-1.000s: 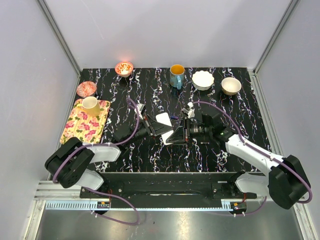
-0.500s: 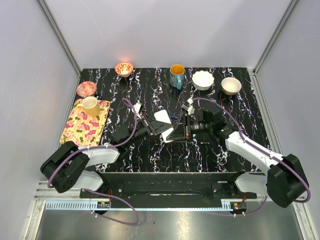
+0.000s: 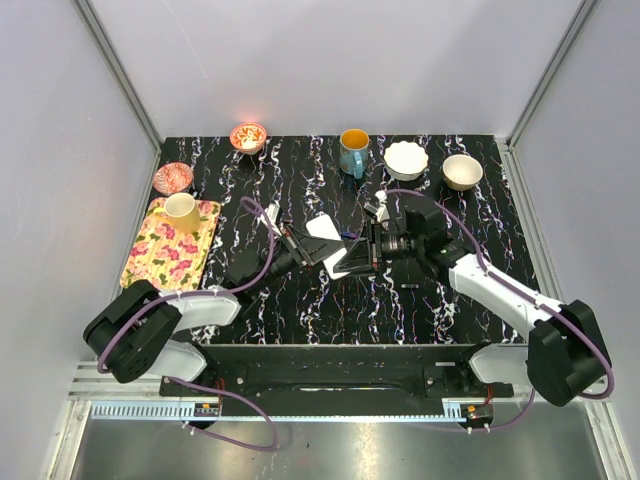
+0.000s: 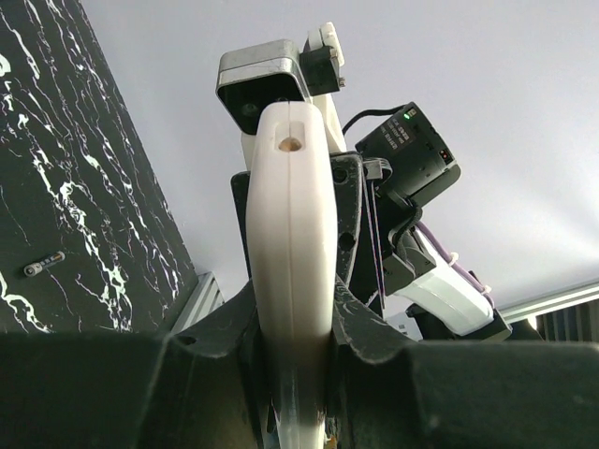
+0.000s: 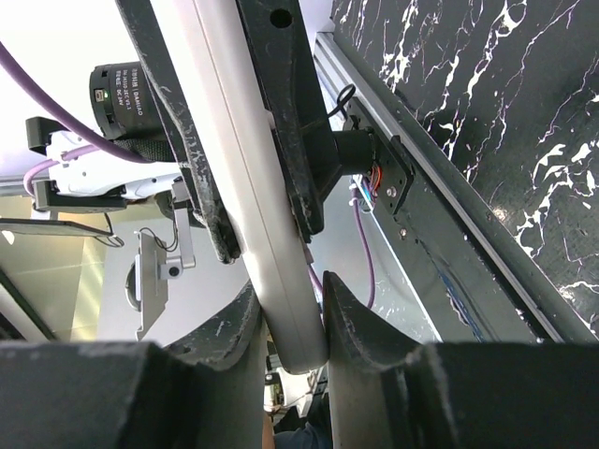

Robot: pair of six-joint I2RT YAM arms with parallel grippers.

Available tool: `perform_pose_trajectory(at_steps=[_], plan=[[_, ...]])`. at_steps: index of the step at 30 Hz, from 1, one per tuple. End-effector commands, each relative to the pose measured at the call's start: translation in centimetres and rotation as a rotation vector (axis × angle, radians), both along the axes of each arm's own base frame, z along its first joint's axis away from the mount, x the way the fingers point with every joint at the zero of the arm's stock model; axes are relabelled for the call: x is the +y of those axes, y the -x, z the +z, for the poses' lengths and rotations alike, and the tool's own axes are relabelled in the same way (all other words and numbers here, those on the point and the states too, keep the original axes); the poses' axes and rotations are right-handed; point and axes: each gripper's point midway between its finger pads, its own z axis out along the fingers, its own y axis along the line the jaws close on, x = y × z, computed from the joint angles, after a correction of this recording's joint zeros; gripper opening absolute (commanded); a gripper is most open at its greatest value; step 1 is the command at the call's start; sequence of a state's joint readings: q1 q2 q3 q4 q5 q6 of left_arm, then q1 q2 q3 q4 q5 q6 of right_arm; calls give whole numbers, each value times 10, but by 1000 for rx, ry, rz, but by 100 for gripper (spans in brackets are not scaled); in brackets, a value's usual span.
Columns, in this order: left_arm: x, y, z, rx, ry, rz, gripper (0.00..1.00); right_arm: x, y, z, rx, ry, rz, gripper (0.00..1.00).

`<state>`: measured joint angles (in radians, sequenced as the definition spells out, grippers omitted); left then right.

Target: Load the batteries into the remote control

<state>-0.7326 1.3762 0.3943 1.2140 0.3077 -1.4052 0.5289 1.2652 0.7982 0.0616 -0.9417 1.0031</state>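
Note:
My right gripper sets the remote control down next on the black tabletop (image 3: 402,235) between the white bowl and the small battery.
The remote control (image 3: 326,229), a flat white handset, is held in the air over the middle of the table and shows edge-on in both wrist views. My left gripper (image 3: 320,245) is shut on one end of the remote control (image 4: 290,234). My right gripper (image 3: 358,250) is shut on the other end, and the white body (image 5: 281,299) touches both of its fingers. One small slim cylinder (image 4: 45,266), apparently a battery, lies on the black tabletop. Another battery, a blue one, is in view on the tabletop.
At the left, a yellow cup (image 3: 182,211) stands on a floral tray (image 3: 160,255). A red dish (image 3: 172,177), a glowing bowl (image 3: 248,135), a blue mug (image 3: 353,150), a white bowl (image 3: 406,159) and a beige bowl (image 3: 462,171) line the back edge.
Both grippers, still gripping the remote, have moved a little toward the far side of the table. The right arm has reached further in, and the remote has tilted slightly.

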Motion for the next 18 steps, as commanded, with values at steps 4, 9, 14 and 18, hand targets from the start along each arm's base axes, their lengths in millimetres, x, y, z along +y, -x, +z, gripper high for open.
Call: perform_pose_trajectory(at_steps=[4, 9, 14, 18], plan=[[-17, 113, 47, -284, 99, -472, 0, -4, -82, 35, -168, -58, -278, 22], [-16, 108, 47, -288, 98, -466, 0, -6, -59, 34, -189, -71, -189, 36], [-19, 107, 45, -275, 97, -479, 0, -7, -57, 36, -198, -80, -183, 40], [-19, 105, 45, -269, 99, -475, 0, -6, -55, 39, -207, -86, -166, 25]])
